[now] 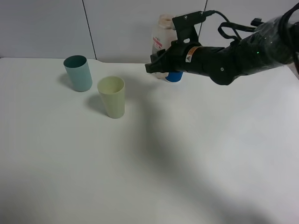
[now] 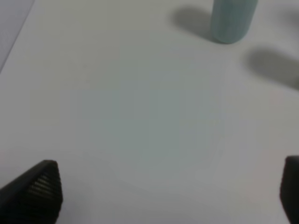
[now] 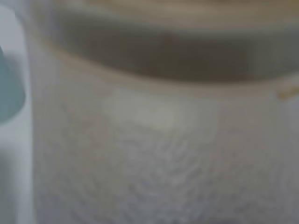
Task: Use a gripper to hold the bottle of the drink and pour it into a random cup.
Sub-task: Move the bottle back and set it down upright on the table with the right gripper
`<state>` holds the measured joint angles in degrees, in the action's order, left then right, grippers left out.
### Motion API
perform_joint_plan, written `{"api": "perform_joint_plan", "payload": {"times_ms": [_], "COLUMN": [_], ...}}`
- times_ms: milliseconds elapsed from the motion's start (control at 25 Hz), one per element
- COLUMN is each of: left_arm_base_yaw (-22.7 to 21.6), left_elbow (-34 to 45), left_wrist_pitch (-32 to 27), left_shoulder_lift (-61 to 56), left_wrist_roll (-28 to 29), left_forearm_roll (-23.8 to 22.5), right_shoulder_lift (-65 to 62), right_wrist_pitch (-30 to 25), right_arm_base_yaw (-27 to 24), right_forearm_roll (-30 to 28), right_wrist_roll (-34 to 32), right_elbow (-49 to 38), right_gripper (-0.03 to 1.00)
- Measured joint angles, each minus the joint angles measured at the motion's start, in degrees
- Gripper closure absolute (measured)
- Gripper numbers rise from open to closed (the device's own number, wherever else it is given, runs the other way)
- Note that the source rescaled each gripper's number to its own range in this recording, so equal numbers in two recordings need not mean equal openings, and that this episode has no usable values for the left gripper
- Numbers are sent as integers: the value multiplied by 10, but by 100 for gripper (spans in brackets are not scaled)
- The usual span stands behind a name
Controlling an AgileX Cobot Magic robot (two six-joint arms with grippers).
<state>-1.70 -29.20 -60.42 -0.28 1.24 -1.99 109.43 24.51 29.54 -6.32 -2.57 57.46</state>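
Next, my right gripper lets go of the bottle on the table (image 1: 160, 100) between the pale yellow cup and the blue cup.
The bottle of the drink (image 1: 162, 38) is held upright in the air above the back of the table, clear, with a white-and-pink label. My right gripper (image 1: 158, 68) reaches in from the right, and its black fingers close at the bottle's lower part. The right wrist view is filled by the blurred bottle (image 3: 159, 140), so close that the fingers are hidden. A teal cup (image 1: 78, 73) and a pale yellow cup (image 1: 112, 96) stand to the left, well apart from the bottle. A blue cup (image 1: 174, 77) shows just under the right gripper. My left gripper (image 2: 170, 191) hangs open over bare table, short of the teal cup (image 2: 232, 21).
The white table (image 1: 154, 168) stretches wide in front of the cups, with the arm's soft shadow across its middle. A grey panelled wall runs directly behind the bottle. The right arm's cables (image 1: 233, 28) loop above the wrist.
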Motion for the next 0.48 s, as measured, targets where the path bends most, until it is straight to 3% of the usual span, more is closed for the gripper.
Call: {"api": "perform_joint_plan", "payload": {"times_ms": [240, 480], "left_arm_base_yaw": [0, 0], "left_elbow": [0, 0], "left_wrist_pitch": [0, 0], "left_shoulder_lift": [0, 0], "left_wrist_roll": [0, 0], "left_forearm_roll": [0, 0], "right_shoulder_lift": [42, 69], "right_wrist_pitch": [-3, 39], "right_arm_base_yaw": [0, 0], "right_forearm_roll": [0, 0], "right_wrist_roll": [0, 6], "right_elbow": [-1, -1], "right_gripper": [97, 97]}}
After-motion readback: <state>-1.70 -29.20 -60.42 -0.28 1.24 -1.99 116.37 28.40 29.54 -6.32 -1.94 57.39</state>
